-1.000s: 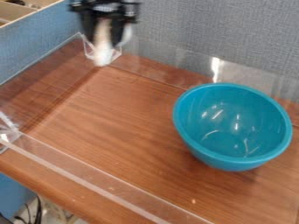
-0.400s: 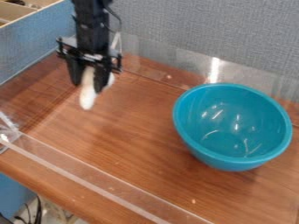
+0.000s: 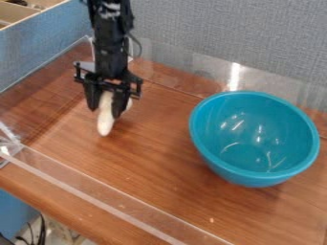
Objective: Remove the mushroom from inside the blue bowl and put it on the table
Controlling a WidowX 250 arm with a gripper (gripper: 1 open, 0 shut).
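I will set the mushroom, now hanging stem-down in my gripper, on the bare reddish-brown table (image 3: 101, 118) just below my gripper, well away from the blue bowl.
The mushroom (image 3: 106, 121) hangs stem-down between the black fingers of my gripper (image 3: 107, 113), which is shut on it and points straight down. Its cream stem reaches almost to the reddish-brown table (image 3: 141, 163); I cannot tell whether it touches the wood. The upper part is partly hidden between the fingers. The blue bowl (image 3: 253, 137) stands at the right of the table, well apart from the gripper, and nothing lies inside it.
Low clear acrylic walls (image 3: 90, 196) edge the table at the front, left and back. A grey fabric panel (image 3: 243, 33) stands behind it. A wooden shelf edge (image 3: 32, 24) shows at the upper left.
My gripper has come down toward the table with the mushroom held in it, from high at the back wall to just above the wood. The bowl has not moved.
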